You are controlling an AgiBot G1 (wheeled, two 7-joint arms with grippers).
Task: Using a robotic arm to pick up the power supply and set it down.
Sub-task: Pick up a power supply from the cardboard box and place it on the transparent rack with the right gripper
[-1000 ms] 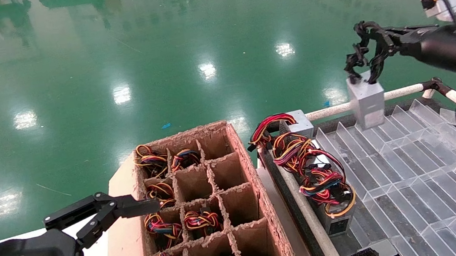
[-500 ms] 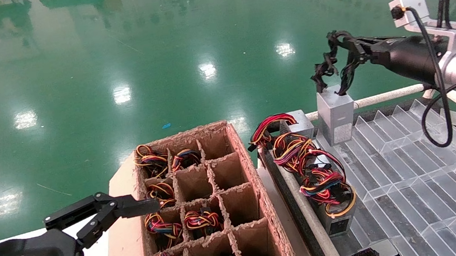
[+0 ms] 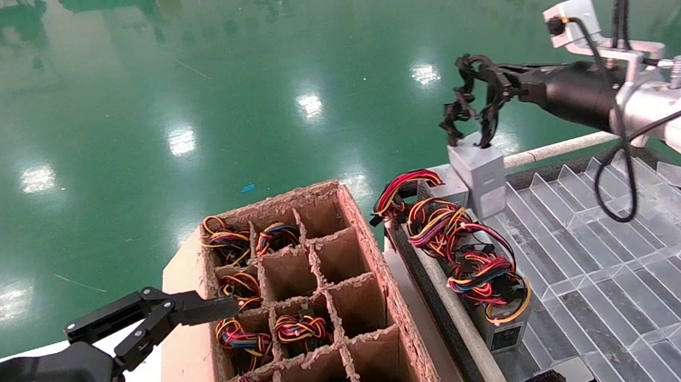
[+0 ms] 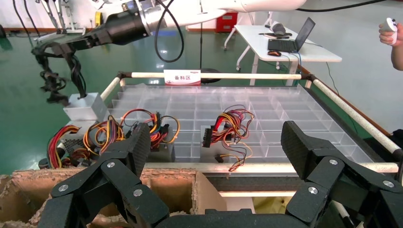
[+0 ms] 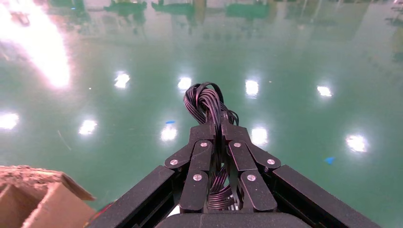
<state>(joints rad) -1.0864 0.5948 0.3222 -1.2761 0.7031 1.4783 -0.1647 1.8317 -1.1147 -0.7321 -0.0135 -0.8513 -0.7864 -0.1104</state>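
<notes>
Next, the right gripper releases the power supply in the clear tray's far corner (image 3: 494,213), beside the grey unit.
The power supply (image 3: 478,175), a small light-grey box, hangs by its black cables (image 3: 465,106) from my right gripper (image 3: 476,76), which is shut on the bundle. The box dangles at the far left corner of the clear tray (image 3: 610,250), close beside a grey unit with coloured wires (image 3: 446,186). In the right wrist view the black cables (image 5: 207,102) run up between the closed fingers of the right gripper (image 5: 216,130). The left wrist view shows the power supply (image 4: 85,105) far off. My left gripper (image 3: 155,311) (image 4: 216,142) stays parked low on the left, open and empty.
A cardboard divider box (image 3: 381,263) with coloured wire bundles in several cells stands in the middle. Other grey units with red, yellow and orange wires (image 3: 477,265) line the tray's left edge. A white rail (image 3: 560,147) borders the tray's far side.
My right arm has swung left with the power supply hanging from it, from over the tray's far middle to its far left corner. The left arm has not moved.
</notes>
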